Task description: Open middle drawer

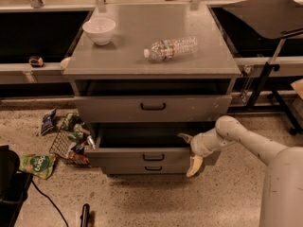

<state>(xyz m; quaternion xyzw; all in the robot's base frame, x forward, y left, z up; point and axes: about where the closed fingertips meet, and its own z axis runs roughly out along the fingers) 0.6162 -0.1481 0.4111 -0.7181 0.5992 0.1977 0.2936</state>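
Observation:
Next, my open gripper takes the panel's top edge (180, 150) and pulls further, because it is at the end of the middle drawer's front panel and that drawer is only partway out.
The grey cabinet (151, 56) has three drawers. The middle drawer (142, 154) is pulled partway out, with its dark inside showing and its black handle (154, 157) at the front. My gripper (189, 151) is at the right end of the middle drawer's front panel. It is open: one fingertip (184, 137) rests at the panel's top edge and the other (194, 166) hangs below it. The top drawer (151, 109) is pushed in, and the bottom drawer (152, 169) shows just beneath the middle one.
A white bowl (99, 30) and a lying plastic bottle (171, 48) sit on the cabinet top. Snack bags (39, 164) and a wire basket (68, 144) lie on the floor at the left. A black stand (270, 74) is at the right.

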